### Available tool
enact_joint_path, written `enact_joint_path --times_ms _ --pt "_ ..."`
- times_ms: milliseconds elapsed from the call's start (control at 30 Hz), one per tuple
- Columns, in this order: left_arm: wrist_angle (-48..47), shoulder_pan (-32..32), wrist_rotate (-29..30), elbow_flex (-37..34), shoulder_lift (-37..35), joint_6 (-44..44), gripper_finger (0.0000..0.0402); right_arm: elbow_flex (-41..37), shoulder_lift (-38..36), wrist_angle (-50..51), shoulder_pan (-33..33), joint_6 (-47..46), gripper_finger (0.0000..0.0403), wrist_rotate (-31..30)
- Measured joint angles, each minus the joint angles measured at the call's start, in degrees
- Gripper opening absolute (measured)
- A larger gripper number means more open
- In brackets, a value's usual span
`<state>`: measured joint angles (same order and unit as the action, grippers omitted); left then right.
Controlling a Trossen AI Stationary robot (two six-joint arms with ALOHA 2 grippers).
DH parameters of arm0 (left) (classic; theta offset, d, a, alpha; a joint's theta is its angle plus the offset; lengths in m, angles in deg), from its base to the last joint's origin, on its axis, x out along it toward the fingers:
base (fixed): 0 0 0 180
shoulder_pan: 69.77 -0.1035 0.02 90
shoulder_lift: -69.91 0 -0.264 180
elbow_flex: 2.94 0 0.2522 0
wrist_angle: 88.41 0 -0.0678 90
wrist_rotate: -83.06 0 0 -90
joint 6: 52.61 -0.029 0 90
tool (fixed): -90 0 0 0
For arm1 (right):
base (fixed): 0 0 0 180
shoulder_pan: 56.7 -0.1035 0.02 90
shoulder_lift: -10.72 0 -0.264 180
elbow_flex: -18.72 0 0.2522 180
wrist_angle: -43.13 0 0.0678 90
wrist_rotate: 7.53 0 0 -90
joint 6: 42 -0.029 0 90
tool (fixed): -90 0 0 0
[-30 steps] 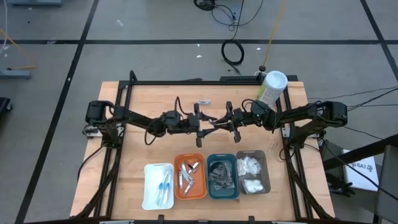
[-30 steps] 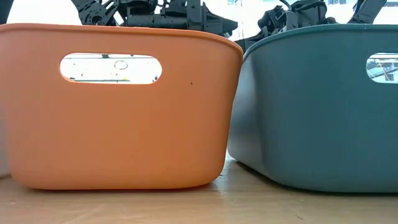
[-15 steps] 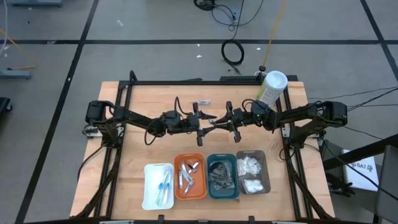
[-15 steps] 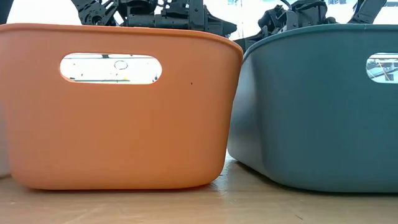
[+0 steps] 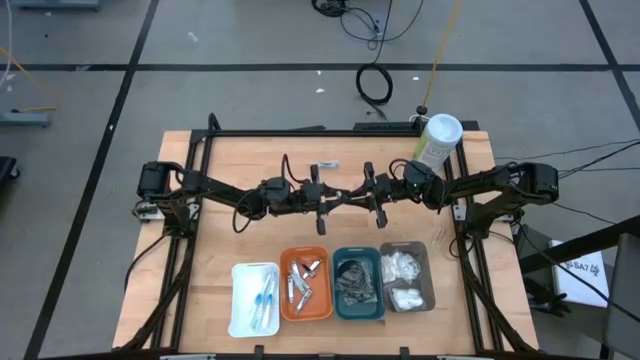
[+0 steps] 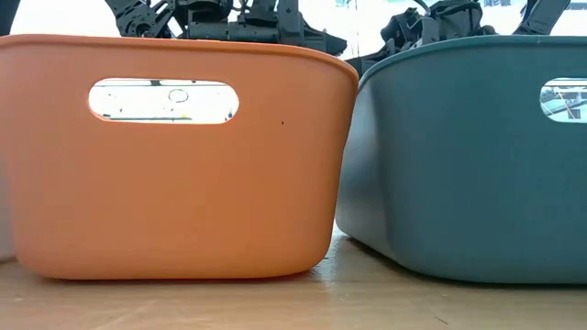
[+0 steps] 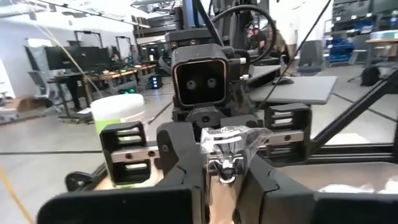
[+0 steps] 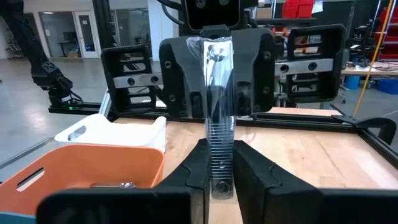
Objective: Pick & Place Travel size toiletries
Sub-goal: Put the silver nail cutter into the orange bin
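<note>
My left gripper needs to let go of the wrapped silvery metal piece in the near half of the orange tray [image 5: 308, 302].
A slim clear-wrapped silvery metal piece [image 5: 347, 194] hangs above mid-table between my two grippers, which point at each other. My left gripper [image 5: 325, 198] comes from the table's left and my right gripper [image 5: 370, 193] from the right, each shut on one end. The right wrist view shows the wrapped piece [image 8: 217, 93] running lengthwise from my right gripper [image 8: 217, 158] to the left gripper beyond. A second small wrapped item [image 5: 327, 166] lies on the table farther back. The trays hold other toiletries. My left gripper pinches one end of the wrapped piece [image 7: 227, 163] between its two fingers. The fingers are level, come from the table's left and lie along the piece. My right gripper pinches the opposite end [image 8: 217, 177] the same way, level from the table's right. The piece is lifted clear of the table and spans the gap roughly level.
Four trays stand in a row near the table's near edge: white [image 5: 240, 300], orange [image 5: 286, 290], teal [image 5: 338, 290], grey [image 5: 428, 280]. A tall pale-green canister with a white lid [image 5: 437, 140] stands at the far right corner. A black frame borders the table.
</note>
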<state>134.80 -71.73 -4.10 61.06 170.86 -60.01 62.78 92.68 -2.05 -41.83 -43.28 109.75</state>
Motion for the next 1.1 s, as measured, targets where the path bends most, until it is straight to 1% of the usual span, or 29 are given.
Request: enact_joint_path --times_ms 67,167,300,400,467,533,600,700,767,833,900,967,1033,1100 --pt "0.00 0.00 -0.59 0.00 0.00 0.85 0.0037 0.00 0.00 0.07 -0.02 -0.18 0.0035 0.05" --pt "-0.39 -0.01 -0.68 -0.02 0.01 2.25 0.0037 0.02 0.00 1.41 -0.02 -1.90 0.0057 -0.01" --pt "-2.64 0.02 -0.69 -0.11 -1.02 3.35 0.0037 0.03 -0.02 3.66 -0.02 -3.86 0.0113 -0.01" --pt "-7.92 0.73 -0.65 -0.11 -4.07 4.07 0.0037 0.01 -1.58 6.75 0.00 -3.78 0.0165 -0.04" --pt "-14.69 1.64 -2.45 -0.07 -7.13 5.74 0.0037 0.00 -3.31 10.06 0.00 -3.33 0.0196 -0.14" --pt "-23.04 2.86 -7.16 -0.07 -10.03 7.48 0.0037 -0.07 -6.07 13.38 0.00 -2.88 0.0221 -0.26" --pt "-33.37 4.53 -12.91 -0.07 -13.25 9.58 0.0037 -0.04 -9.19 16.85 0.00 -2.71 0.0237 -1.31" --pt "-46.38 8.29 -18.16 0.02 -16.69 13.40 0.0037 -0.04 -12.80 21.49 0.00 -2.45 0.0244 -1.91" --pt "-53.50 11.35 -18.81 0.02 -17.31 16.66 0.0037 -0.04 -14.46 22.64 0.00 -2.36 0.0242 -1.89" --pt "-57.65 14.56 -18.80 -0.02 -16.89 20.00 0.0037 -0.14 -15.26 22.61 0.00 -2.36 0.0236 -1.85" --pt "-56.99 17.32 -17.60 -0.02 -15.26 22.52 0.0037 -0.63 -15.34 21.92 0.00 -2.36 0.0229 -1.74" --pt "-55.52 19.07 -17.64 -0.03 -13.25 24.47 0.0037 -1.23 -15.33 21.14 0.00 -2.36 0.0224 -1.81" --pt "-52.81 19.34 -19.31 -0.04 -11.63 25.97 0.0039 -1.52 -15.35 19.82 0.00 -2.36 0.0220 -1.89" --pt "-52.01 19.14 -20.45 -0.04 -11.06 27.66 0.0048 -1.62 -15.39 19.52 0.00 -2.53 0.0219 -1.87"
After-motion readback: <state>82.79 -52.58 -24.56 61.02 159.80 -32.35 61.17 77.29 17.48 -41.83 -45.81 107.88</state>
